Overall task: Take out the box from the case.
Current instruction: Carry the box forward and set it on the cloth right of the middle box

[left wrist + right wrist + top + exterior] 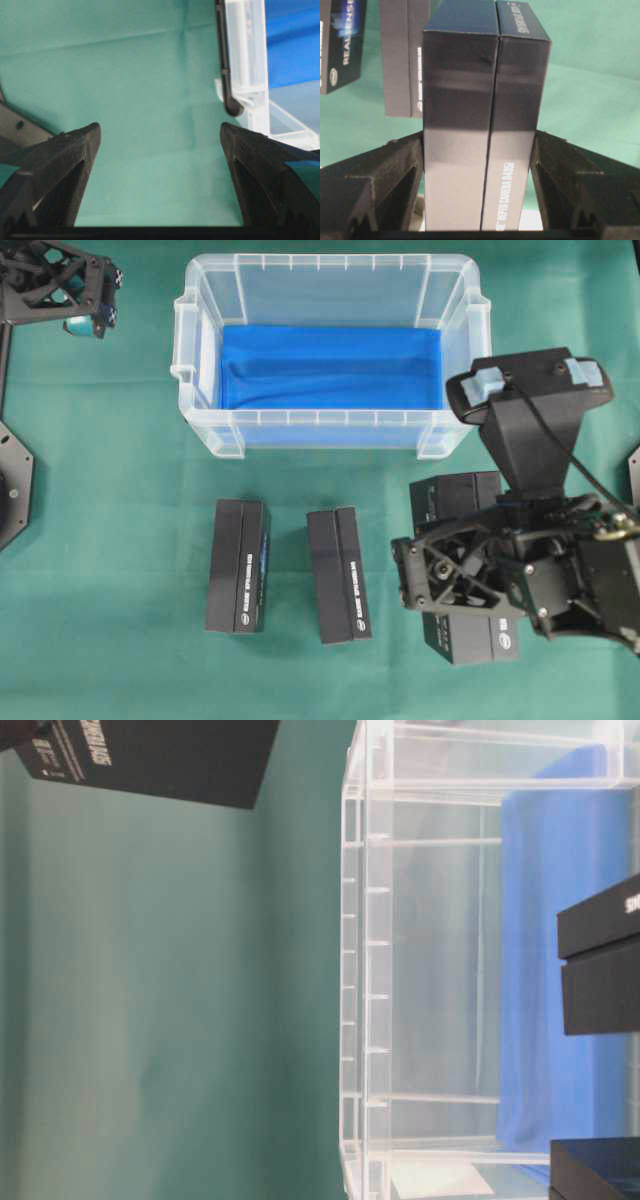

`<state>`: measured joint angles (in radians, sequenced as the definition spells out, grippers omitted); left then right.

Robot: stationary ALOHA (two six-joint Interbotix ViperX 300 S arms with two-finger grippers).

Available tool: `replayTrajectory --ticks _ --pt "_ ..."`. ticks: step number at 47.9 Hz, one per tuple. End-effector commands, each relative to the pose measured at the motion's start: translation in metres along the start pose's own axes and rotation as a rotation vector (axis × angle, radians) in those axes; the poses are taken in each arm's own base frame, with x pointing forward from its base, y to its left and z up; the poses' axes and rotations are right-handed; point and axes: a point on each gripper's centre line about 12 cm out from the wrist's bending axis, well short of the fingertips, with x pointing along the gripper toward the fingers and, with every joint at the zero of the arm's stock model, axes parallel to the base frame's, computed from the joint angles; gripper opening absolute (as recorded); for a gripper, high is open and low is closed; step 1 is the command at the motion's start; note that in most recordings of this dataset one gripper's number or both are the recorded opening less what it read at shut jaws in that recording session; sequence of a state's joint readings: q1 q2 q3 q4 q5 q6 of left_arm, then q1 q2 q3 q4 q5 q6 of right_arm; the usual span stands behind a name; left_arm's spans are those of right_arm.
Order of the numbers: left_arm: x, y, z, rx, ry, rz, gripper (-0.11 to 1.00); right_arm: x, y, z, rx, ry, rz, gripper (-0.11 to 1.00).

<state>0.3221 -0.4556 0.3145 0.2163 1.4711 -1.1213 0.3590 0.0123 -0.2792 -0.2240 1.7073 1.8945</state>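
Note:
Next, my right gripper lets go of the held black box on the green cloth [443,573] next to the nearer lying black box.
The case [330,418] is a clear plastic bin at the back middle, and only a blue cloth [330,365] lies in it. My right gripper [450,570] is shut on a black box [470,635] in front of the case's right corner. In the right wrist view its fingers [555,170] press both long sides of this box [485,100]. The table-level view shows a black box [150,755] raised well clear of the case [365,970]. My left gripper [85,320] hangs open and empty at the far left, beside the case's wall [250,75].
Two more black boxes [238,565] [338,575] lie side by side on the green cloth in front of the case. The right wrist view shows them [340,40] [402,55] beyond the held one. Black arm bases sit at the left edge [12,480].

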Motion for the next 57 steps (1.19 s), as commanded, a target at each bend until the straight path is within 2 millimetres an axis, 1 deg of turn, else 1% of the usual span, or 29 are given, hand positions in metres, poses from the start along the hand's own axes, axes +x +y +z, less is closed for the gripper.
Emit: replayTrajectory --ticks 1,7,10,13,18,25,26,33,37,44,51,57 --pt "-0.007 0.001 0.001 -0.007 -0.013 -0.019 0.96 -0.014 -0.002 0.004 0.008 0.006 0.028 0.67" --pt "-0.006 0.001 0.001 -0.009 -0.011 -0.015 0.96 -0.010 -0.006 0.004 0.005 -0.004 -0.001 0.67" --pt "-0.007 0.001 0.001 -0.009 -0.012 -0.018 0.96 -0.004 -0.007 0.003 0.002 -0.008 -0.016 0.67" --pt "-0.007 0.001 0.001 -0.008 -0.012 -0.018 0.96 0.003 -0.007 0.001 0.004 -0.007 -0.024 0.67" --pt "-0.007 0.001 0.001 -0.008 -0.012 -0.018 0.96 0.021 -0.007 -0.004 -0.009 -0.002 -0.023 0.67" --pt "-0.006 0.001 0.000 -0.004 -0.011 -0.016 0.96 0.053 -0.009 -0.011 -0.013 0.006 -0.027 0.67" --pt "-0.007 0.001 0.000 -0.003 -0.011 -0.017 0.96 0.061 -0.010 -0.012 -0.010 0.009 -0.028 0.67" --pt "-0.006 0.001 -0.001 0.002 -0.008 -0.015 0.96 0.096 -0.017 -0.021 0.011 0.039 -0.023 0.67" --pt "-0.006 0.001 -0.001 0.003 -0.008 -0.015 0.96 0.116 -0.023 -0.025 0.025 0.054 -0.026 0.67" --pt "-0.006 0.001 -0.001 0.005 -0.007 -0.012 0.96 0.142 -0.035 -0.029 0.039 0.058 -0.040 0.67" --pt "-0.006 0.001 -0.001 0.004 -0.007 -0.012 0.96 0.156 -0.041 -0.028 0.043 0.056 -0.046 0.67" --pt "-0.005 0.001 -0.002 0.004 -0.006 -0.010 0.96 0.156 -0.043 -0.027 0.036 0.053 -0.042 0.67"
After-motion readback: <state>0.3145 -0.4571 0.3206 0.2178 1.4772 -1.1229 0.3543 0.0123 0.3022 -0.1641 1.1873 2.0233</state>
